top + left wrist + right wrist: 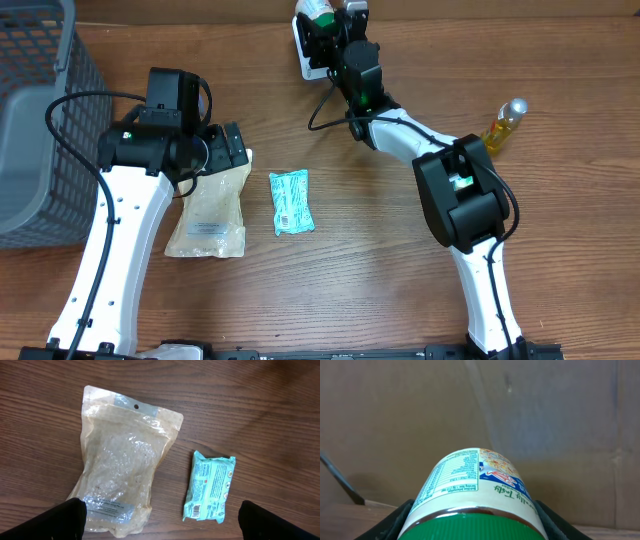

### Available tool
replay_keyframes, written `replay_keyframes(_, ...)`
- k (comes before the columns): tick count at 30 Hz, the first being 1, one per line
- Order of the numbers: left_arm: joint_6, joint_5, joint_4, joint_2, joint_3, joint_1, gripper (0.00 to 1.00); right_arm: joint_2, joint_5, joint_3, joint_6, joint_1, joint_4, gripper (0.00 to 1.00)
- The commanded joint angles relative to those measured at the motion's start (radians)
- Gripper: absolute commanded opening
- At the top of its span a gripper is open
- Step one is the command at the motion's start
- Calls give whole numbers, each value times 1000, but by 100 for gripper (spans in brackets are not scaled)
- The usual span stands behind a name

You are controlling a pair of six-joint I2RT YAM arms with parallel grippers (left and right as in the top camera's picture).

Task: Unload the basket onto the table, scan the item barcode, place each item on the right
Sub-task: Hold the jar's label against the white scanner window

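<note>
The jar will go down from my right gripper on the table [443, 197] beside the small teal carton under my arm.
My right gripper [327, 28] is at the table's far edge, shut on a jar [475, 485] with a green lid [470, 527] and a white printed label. Its fingers [402, 519] press both sides of the jar just below the lid. In the overhead view the jar [318, 10] sits by a white scanner-like device [303, 55]. No barcode shows on the label side I see. My left gripper [165, 525] hangs open over the table, its fingers [55, 522] wide apart above a clear pouch [125, 465] and a teal packet [209, 487] with a small barcode.
A grey mesh basket [40, 120] stands at the far left. A small bottle of yellow liquid [505, 125] lies at the right. The clear pouch [208, 212] and teal packet [291, 202] lie side by side mid-table.
</note>
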Motion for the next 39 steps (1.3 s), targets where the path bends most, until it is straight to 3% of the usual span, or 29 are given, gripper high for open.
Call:
replay_keyframes(1, 8, -6, 0, -1, 8, 5, 99, 24, 30, 19, -14, 3, 48, 19)
replay_keyframes(6, 8, -6, 0, -1, 8, 5, 99, 56, 30, 19, -14, 3, 123, 17)
replay_keyframes(32, 8, -6, 0, -1, 8, 5, 100, 59, 29, 28, -10, -25, 124, 17)
replay_keyframes(39, 8, -6, 0, -1, 8, 5, 100, 130, 26, 85, -6, -25, 134, 17)
